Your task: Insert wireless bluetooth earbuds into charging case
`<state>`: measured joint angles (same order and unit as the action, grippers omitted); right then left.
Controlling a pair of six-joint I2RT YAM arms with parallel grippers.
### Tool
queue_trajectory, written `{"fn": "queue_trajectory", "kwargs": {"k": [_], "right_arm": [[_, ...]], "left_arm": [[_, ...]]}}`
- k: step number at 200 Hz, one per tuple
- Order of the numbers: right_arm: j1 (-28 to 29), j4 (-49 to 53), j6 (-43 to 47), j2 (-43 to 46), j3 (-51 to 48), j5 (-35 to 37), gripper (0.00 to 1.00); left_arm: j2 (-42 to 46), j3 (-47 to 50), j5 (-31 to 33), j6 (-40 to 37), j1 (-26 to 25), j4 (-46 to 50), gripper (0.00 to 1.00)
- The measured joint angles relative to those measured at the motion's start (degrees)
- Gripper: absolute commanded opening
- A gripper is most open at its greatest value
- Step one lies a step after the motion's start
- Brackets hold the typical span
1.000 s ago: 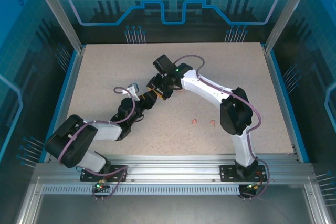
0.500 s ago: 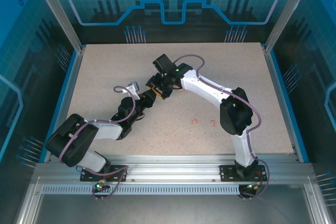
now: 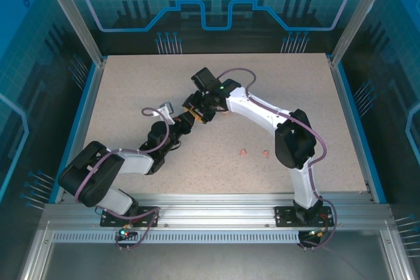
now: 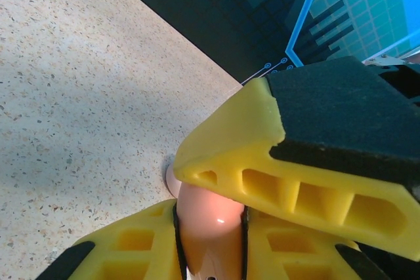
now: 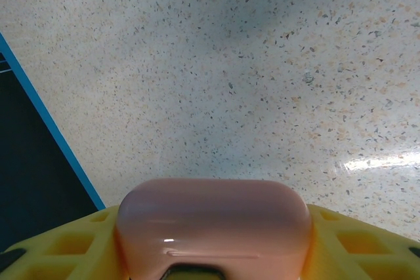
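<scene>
My left gripper needs to open and take the charging case farther back (image 4: 211,254), because it pinches the case close to its tip, so that the lid is left free to open.
The rounded-rectangular pink charging case (image 5: 211,218) sits between the yellow fingers of my right gripper (image 5: 213,244), which is shut on it. Both grippers meet above mid-table, the left gripper (image 3: 186,121) just left of the right gripper (image 3: 201,111). In the left wrist view my left gripper (image 4: 210,224) is shut on a glossy pink piece (image 4: 211,211). One yellow finger (image 4: 295,181) of the right gripper lies across the top of that piece. I cannot tell whether the piece is part of the case or an earbud. Two small pink earbuds (image 3: 243,151) (image 3: 266,154) lie on the table.
The speckled table (image 3: 131,90) is fenced by blue edge strips and clear walls with aluminium posts. The right arm's elbow (image 3: 292,142) hangs just right of the two loose earbuds. The left arm's links (image 3: 125,162) lie low across the near left.
The left gripper's fingers have closed onto the pink piece. Both arms have stayed almost where they were, and the two earbuds on the table have not moved.
</scene>
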<state>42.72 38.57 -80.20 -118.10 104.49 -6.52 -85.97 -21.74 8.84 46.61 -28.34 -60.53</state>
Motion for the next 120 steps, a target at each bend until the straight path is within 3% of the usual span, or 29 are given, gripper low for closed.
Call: {"fn": "queue_trajectory", "kwargs": {"k": [16, 27, 66, 120], "right_arm": [[0.0, -0.1, 0.0, 0.0, -0.1, -0.1, 0.40], [0.0, -0.1, -0.2, 0.0, -0.2, -0.4, 0.40], [0.2, -0.5, -0.5, 0.0, -0.3, -1.4, 0.40], [0.1, -1.9, -0.8, 0.5, -1.7, -1.5, 0.40]], "left_arm": [[-0.1, 0.0, 0.0, -0.2, 0.0, 0.0, 0.36], [-0.3, 0.0, -0.1, -0.1, 0.0, 0.1, 0.40], [-1.4, -0.6, -1.5, -0.3, 0.0, 0.2, 0.33], [-1.4, -0.7, -1.4, -0.2, 0.0, 0.3, 0.38]]}}
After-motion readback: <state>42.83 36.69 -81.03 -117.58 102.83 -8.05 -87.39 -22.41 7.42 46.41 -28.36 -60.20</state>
